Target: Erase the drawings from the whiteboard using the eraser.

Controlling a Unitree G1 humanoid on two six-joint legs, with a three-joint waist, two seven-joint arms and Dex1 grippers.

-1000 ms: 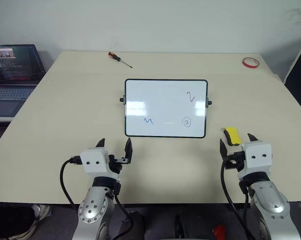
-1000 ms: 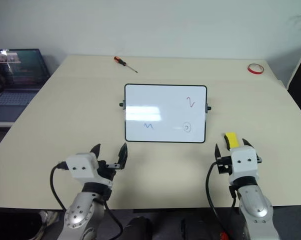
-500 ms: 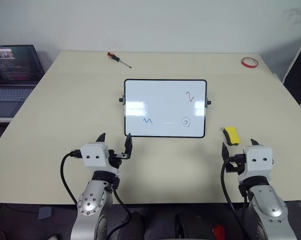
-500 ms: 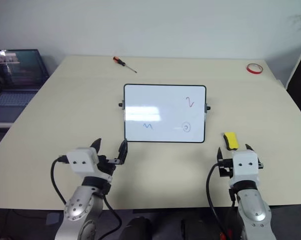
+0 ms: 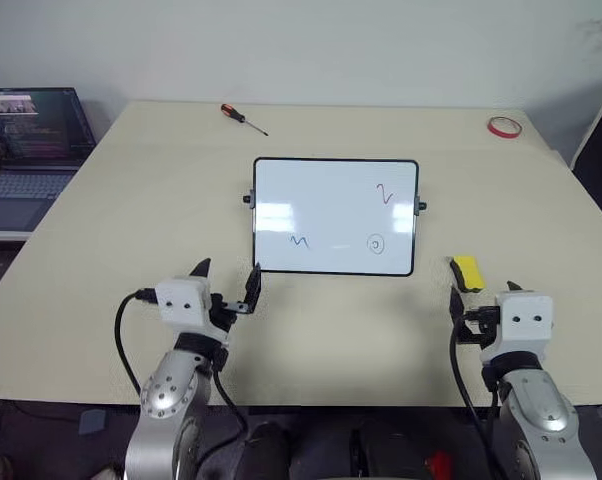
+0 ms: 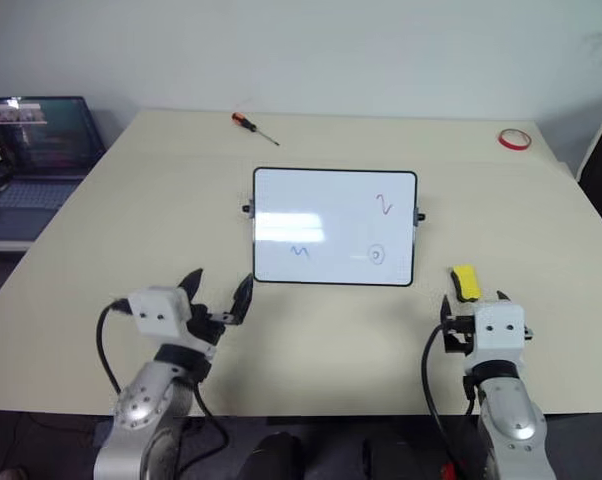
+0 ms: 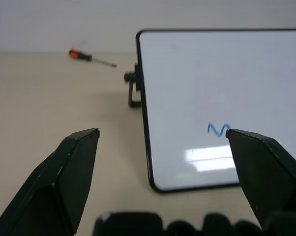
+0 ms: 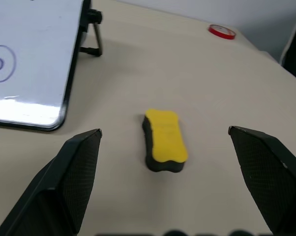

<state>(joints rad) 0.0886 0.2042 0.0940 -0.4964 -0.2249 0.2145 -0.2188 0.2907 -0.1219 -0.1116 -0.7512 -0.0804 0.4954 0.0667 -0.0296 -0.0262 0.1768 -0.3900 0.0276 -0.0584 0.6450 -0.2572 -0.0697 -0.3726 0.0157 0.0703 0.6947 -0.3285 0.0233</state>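
I should close my right gripper on the middle point(image 5: 467, 274) point(image 8: 166, 139) of the yellow eraser, with one finger on each long side of the eraser.
The whiteboard point(image 5: 336, 200) stands propped up in the middle of the table, black-framed, with small knobs on its short sides. On it are the drawings: a red squiggle point(image 5: 384, 193), a blue wavy line point(image 5: 299, 241) and a purple circle point(image 5: 376, 243). The yellow eraser point(image 5: 467, 272) with a dark underside rests on the table just off the board's near right corner. My right gripper point(image 5: 481, 292) hangs open just short of the eraser point(image 8: 165, 140), holding nothing. My left gripper point(image 5: 229, 270) is open and empty in front of the board's near left corner point(image 7: 155, 183).
An orange-handled screwdriver point(image 5: 242, 117) lies at the table's far edge and a red tape ring point(image 5: 502, 126) at the far right corner. An open laptop point(image 5: 31, 140) stands on a separate surface to the left. Bare tabletop point(image 5: 131, 220) surrounds the board.
My left gripper has lifted a little and moved forward toward the board's near left corner. The right gripper has stayed open but drawn back a little from the eraser; the eraser and board have not moved.
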